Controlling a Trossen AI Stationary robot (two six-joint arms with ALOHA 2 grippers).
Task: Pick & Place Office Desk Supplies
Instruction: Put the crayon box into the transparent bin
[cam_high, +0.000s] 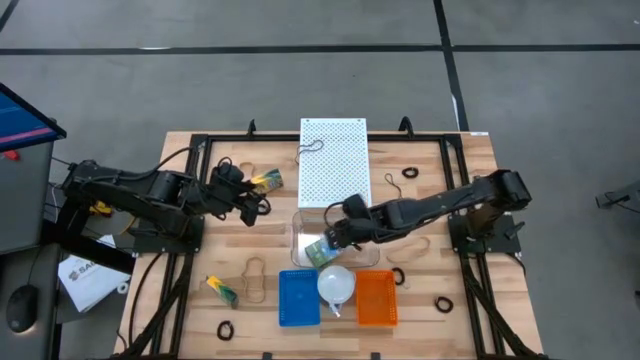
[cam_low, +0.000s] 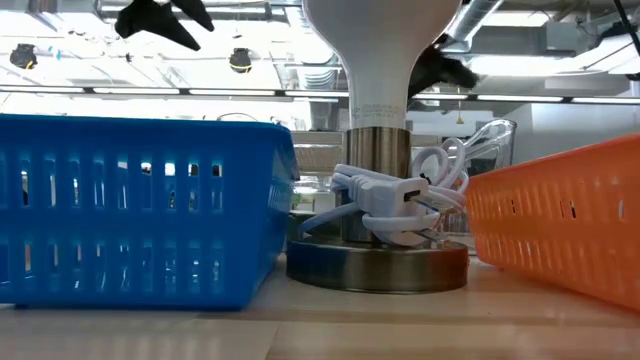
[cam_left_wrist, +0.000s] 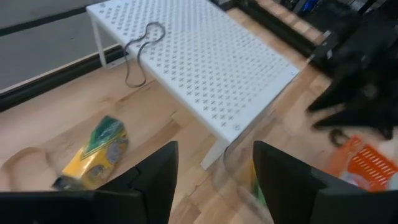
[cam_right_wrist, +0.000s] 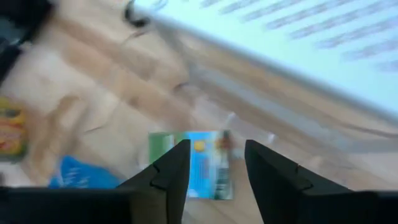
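The yellow-and-green crayon box lies on the wood beside the white shelf. My left gripper will close on the middle (cam_high: 267, 181) (cam_left_wrist: 99, 153) of that box.
My right gripper (cam_high: 333, 234) hangs open over a clear container (cam_high: 300, 228) in front of the white shelf. A green-and-blue crayon box (cam_right_wrist: 200, 167) lies flat below its fingers, inside the container (cam_high: 320, 250). My left gripper (cam_high: 248, 204) is open at the left, above the table, with nothing between its fingers (cam_left_wrist: 214, 149). A yellow-and-green crayon box (cam_left_wrist: 96, 152) lies flat on the wood just beyond it (cam_high: 268, 181). Another crayon box (cam_high: 220, 288) lies near the front left. Tan rubber bands (cam_high: 255, 280) and black rings (cam_high: 225, 328) are scattered on the table.
A white perforated shelf (cam_high: 335, 160) stands at the back centre with a thin loop (cam_left_wrist: 140, 53) on it. A blue basket (cam_high: 298, 298), a lamp (cam_high: 336, 283) with a coiled white cord (cam_low: 395, 200) and an orange basket (cam_high: 376, 298) line the near edge.
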